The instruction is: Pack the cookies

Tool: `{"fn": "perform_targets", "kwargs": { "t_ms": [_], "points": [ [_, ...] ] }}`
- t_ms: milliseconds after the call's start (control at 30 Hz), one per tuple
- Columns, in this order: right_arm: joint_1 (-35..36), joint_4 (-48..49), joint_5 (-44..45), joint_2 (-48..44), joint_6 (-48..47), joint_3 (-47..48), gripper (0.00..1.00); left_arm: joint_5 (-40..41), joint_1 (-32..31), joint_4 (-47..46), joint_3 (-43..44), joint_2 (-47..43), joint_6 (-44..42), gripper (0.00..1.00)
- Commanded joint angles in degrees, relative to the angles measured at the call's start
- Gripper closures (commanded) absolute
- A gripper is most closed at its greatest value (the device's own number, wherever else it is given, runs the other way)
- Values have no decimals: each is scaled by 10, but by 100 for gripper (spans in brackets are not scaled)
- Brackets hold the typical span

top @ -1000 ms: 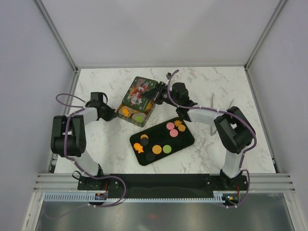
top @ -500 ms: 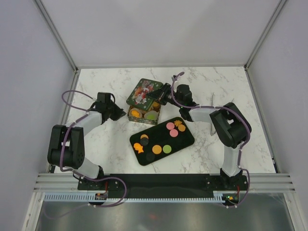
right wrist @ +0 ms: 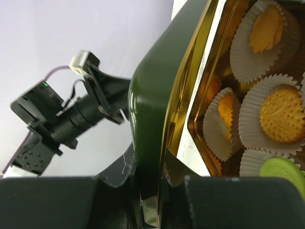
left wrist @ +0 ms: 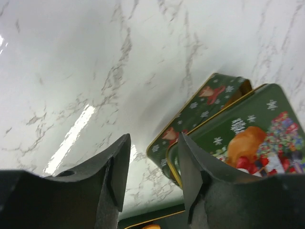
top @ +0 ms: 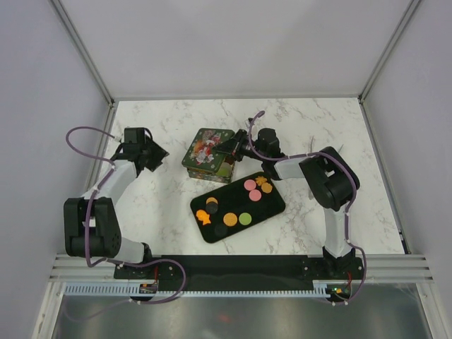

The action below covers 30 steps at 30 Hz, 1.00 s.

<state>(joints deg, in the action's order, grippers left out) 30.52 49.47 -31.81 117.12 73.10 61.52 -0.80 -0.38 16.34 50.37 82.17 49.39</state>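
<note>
Next, my right gripper releases the lid, now lying almost flat over the tin, on top of the green Christmas tin (top: 231, 149) (right wrist: 267, 109), so that it covers the cookies in their paper cups.
A green Christmas tin (top: 205, 164) stands at mid-table with its lid (top: 206, 145) lying almost flat over it. My right gripper (top: 230, 145) is shut on the lid's right edge; the right wrist view shows the green lid rim (right wrist: 151, 114) pinched between the fingers (right wrist: 177, 168). Inside the tin, orange cookies (right wrist: 280, 114) and a green one (right wrist: 285, 172) sit in white paper cups. More cookies, pink (top: 250, 185), orange (top: 230, 219) and green (top: 245, 219), lie on the black tray (top: 272, 205). My left gripper (top: 154, 153) is open and empty, left of the tin (left wrist: 202, 112).
The marble table (top: 169, 205) spreads around the tin and tray. Grey walls close in the back and both sides. The arm bases stand on the rail at the near edge (top: 240, 268).
The right gripper has lowered the lid from tilted open to nearly flat over the tin. The left gripper has risen beside the tin.
</note>
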Motion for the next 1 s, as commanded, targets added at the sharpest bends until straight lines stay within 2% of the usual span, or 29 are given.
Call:
{"fn": "perform_targets", "kwargs": {
  "t_ms": [0,100,200,400,600,967],
  "points": [
    [-6,47,-52,0,3,8,100,0,-1,-10,64,9,-30,46],
    [-8,38,-71,10,5,13,100,-59,-1,-32,101,53,-42,33],
    [-15,49,-77,14,12,4,100,-119,-1,-57,126,90,-49,25],
    [-26,70,-89,28,25,-3,100,-210,-12,-109,141,155,-70,15],
    [-35,63,-93,43,20,2,100,-275,-19,-151,136,189,-69,13],
    [-52,81,-94,56,27,-17,98,-286,-39,-155,134,215,-72,13]
  ]
}}
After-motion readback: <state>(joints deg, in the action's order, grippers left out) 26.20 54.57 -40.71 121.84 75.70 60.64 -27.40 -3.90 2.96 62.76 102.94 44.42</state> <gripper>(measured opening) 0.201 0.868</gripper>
